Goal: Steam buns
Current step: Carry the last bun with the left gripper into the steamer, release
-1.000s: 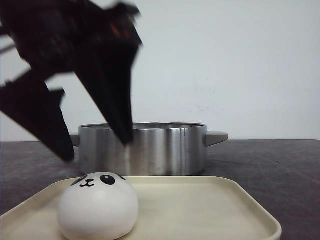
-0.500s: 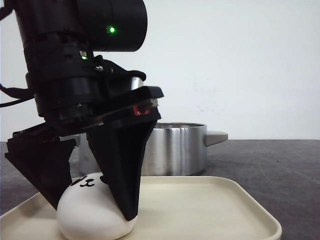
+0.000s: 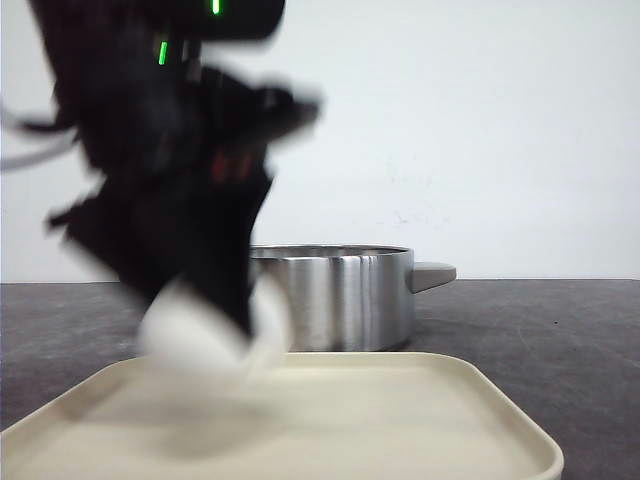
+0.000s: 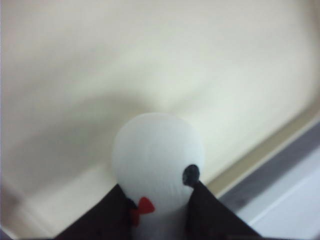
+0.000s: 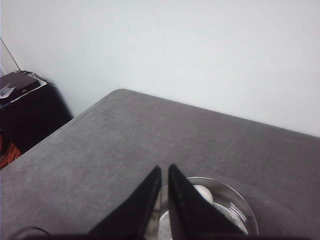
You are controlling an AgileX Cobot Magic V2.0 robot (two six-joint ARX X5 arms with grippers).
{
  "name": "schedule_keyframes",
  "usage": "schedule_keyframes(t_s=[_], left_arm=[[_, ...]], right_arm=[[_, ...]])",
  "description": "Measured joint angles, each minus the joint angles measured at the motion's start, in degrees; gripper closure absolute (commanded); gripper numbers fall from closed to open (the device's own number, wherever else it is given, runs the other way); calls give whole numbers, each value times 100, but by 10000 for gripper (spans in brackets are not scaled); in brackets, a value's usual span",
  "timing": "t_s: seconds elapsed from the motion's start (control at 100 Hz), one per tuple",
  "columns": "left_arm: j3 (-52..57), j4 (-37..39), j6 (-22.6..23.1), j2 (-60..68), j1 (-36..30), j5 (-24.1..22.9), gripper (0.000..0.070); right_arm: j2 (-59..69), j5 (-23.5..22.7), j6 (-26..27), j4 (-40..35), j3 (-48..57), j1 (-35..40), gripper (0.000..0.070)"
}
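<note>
Next, my left gripper lets go of the white panda bun inside the steel pot (image 3: 252, 256) behind the cream tray.
My left gripper (image 3: 195, 320) is shut on a white panda bun (image 3: 205, 335) and holds it just above the cream tray (image 3: 420, 420); both are blurred by motion. In the left wrist view the bun (image 4: 157, 155) sits between the black fingers of this gripper (image 4: 159, 186), showing a black patch and a red mark, with the tray (image 4: 150, 60) below. The steel pot (image 3: 340, 300) stands behind the tray. My right gripper (image 5: 164, 169) is shut and empty above the grey table. Another white, round bun-like thing is in the pot.
The open steel pot with a white round piece in it lies on the grey table (image 5: 125, 130) under my right gripper. The pot has side handles (image 3: 432, 272). A black box (image 5: 20, 85) stands beyond the table's far corner.
My left gripper came down around the bun on the tray, closed on it, and has now lifted it off the tray, moving fast.
</note>
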Motion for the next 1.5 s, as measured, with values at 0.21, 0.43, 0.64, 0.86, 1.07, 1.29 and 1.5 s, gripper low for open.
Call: schedule_keyframes(t_s=[0.21, 0.43, 0.64, 0.86, 1.07, 1.29, 1.5], left_arm=[[909, 492, 315, -557, 197, -1053, 700], [1178, 1462, 925, -525, 752, -1652, 700], [1187, 1958, 1058, -127, 1316, -1617, 700], [1187, 1805, 1093, 693, 1600, -1517, 700], [1187, 1626, 1088, 894, 1598, -1499, 374], [1187, 1554, 1091, 894, 1598, -1499, 0], [1189, 975, 1102, 789, 1598, -1499, 194]], right_arm=[[0, 0, 0, 2, 0, 0, 685], [0, 4, 0, 7, 0, 0, 685], [0, 149, -4, 13, 0, 0, 685], [149, 149, -4, -4, 0, 0, 685], [216, 151, -2, -129, 0, 0, 685], [225, 151, -2, -334, 0, 0, 685], [225, 212, -46, -400, -2, 0, 685]])
